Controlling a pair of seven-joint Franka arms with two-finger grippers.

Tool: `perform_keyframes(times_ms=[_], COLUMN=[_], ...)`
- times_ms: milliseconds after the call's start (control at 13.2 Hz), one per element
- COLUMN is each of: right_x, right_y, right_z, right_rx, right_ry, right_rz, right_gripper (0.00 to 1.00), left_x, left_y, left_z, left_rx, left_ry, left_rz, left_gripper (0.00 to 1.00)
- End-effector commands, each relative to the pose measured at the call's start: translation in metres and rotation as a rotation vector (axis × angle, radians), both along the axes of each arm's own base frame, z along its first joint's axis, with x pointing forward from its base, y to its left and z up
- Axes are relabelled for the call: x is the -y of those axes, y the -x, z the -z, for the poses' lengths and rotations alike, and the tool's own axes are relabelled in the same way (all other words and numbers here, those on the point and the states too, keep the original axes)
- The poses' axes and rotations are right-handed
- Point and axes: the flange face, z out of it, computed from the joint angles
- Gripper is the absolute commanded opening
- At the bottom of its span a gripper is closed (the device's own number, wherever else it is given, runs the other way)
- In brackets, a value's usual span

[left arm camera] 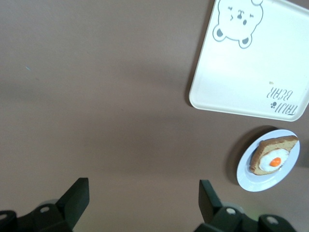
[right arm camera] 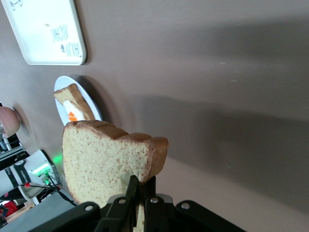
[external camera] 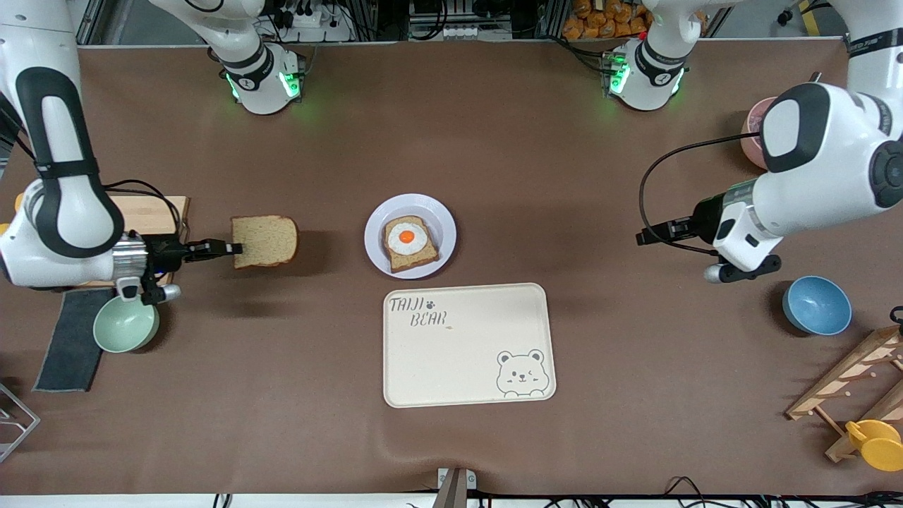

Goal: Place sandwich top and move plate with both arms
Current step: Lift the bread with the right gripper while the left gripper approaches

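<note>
The robot's right gripper needs to release the sandwich top, now hanging above the table beside the plate, on the fried egg over the bread slice (external camera: 414,237) (right arm camera: 75,107) on the plate.
The sandwich top (external camera: 264,240), a plain brown slice with a darker crust, hangs above the table toward the right arm's end, beside the plate. My right gripper (external camera: 233,248) is shut on its edge; in the right wrist view the sandwich top (right arm camera: 108,162) stands up from the right gripper (right arm camera: 142,186). The small round pale plate (external camera: 443,220) sits mid-table and carries a bread slice with a fried egg (external camera: 408,242). The plate (right arm camera: 62,110) also shows in the right wrist view. My left gripper (external camera: 643,236) waits open over bare table toward the left arm's end, its fingers (left arm camera: 77,199) wide apart, the plate (left arm camera: 251,179) off to one side.
A cream bear-printed tray (external camera: 467,343) lies nearer the front camera than the plate. A green bowl (external camera: 125,324), a wooden board (external camera: 152,212) and a dark cloth (external camera: 70,339) lie at the right arm's end. A blue bowl (external camera: 817,305), a pink cup (external camera: 751,134) and a wooden rack (external camera: 857,384) are at the left arm's end.
</note>
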Motion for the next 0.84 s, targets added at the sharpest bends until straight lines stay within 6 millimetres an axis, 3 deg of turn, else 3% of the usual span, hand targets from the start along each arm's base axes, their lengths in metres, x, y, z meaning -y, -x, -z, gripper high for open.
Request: perform_keyframes(times_ms=[0, 304, 380, 532, 760], right_x=[-0.038, -0.122, -0.134, -0.185, -0.228], right_y=[0.001, 0.006, 0.007, 0.014, 0.021], right_z=[-0.012, -0.010, -0.006, 0.004, 0.011], right_rx=[0.024, 0.064, 0.073, 0.093, 0.111], right_ry=[-0.012, 0.015, 0.017, 0.031, 0.078], right_rz=[0.034, 0.089, 0.114, 0.145, 0.159], right_gripper=[0.00, 0.00, 0.00, 0.00, 0.00], left_x=[0.016, 0.023, 0.027, 0.042, 0.053], left_y=[0.012, 0.020, 0.021, 0.021, 0.018], left_z=[0.019, 0.052, 0.056, 0.071, 0.102], left_rx=[-0.009, -0.063, -0.074, -0.090, -0.085], left_ry=[0.027, 0.047, 0.066, 0.093, 0.087], left_rz=[-0.025, -0.038, -0.045, -0.050, -0.058], left_gripper=[1.00, 1.00, 1.00, 1.00, 1.00])
